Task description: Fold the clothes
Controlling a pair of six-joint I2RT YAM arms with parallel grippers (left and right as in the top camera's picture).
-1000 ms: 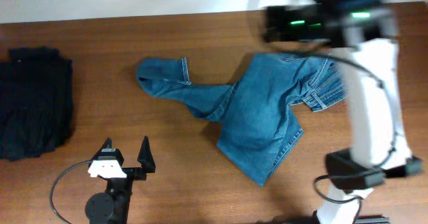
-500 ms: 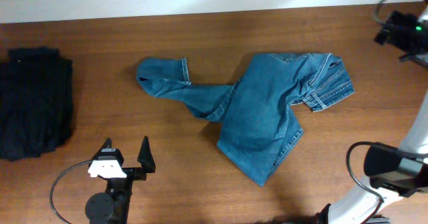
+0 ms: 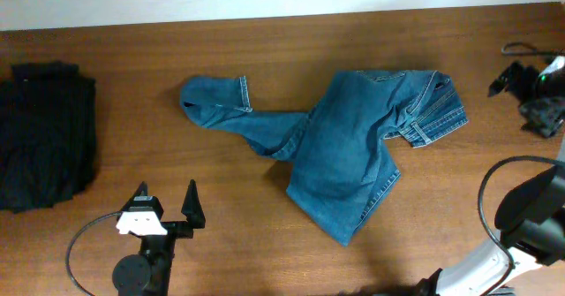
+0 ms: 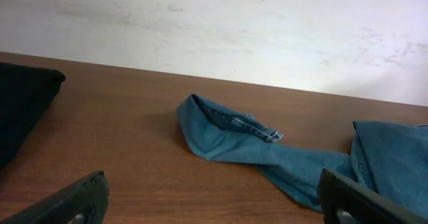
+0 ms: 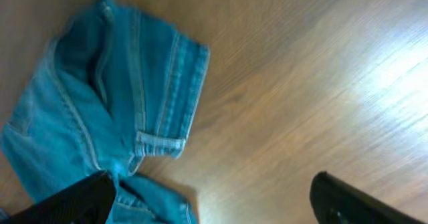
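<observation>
Next, my right gripper goes to the bunched hem's stitched outer edge (image 3: 446,127) (image 5: 184,107) on the blue denim garment and takes hold there.
The blue denim jeans (image 3: 344,146) lie crumpled in the middle of the wooden table, one leg trailing left to a cuffed end and the waistband bunched at the right. They also show in the left wrist view (image 4: 227,140) and the right wrist view (image 5: 100,97). My left gripper (image 3: 165,201) is open and empty near the front edge, left of the jeans, its fingers wide apart in its wrist view (image 4: 212,200). My right gripper (image 3: 508,66) is open and empty at the far right edge, right of the waistband, over bare wood (image 5: 214,204).
A black folded garment pile (image 3: 44,132) sits at the far left edge and shows at the left of the left wrist view (image 4: 20,103). A pale wall runs along the table's back edge (image 3: 265,18). The right arm's base stands at the front right (image 3: 530,216).
My right arm has swung from above the jeans' waistband out to the far right edge of the table. The jeans and my left arm have not moved.
</observation>
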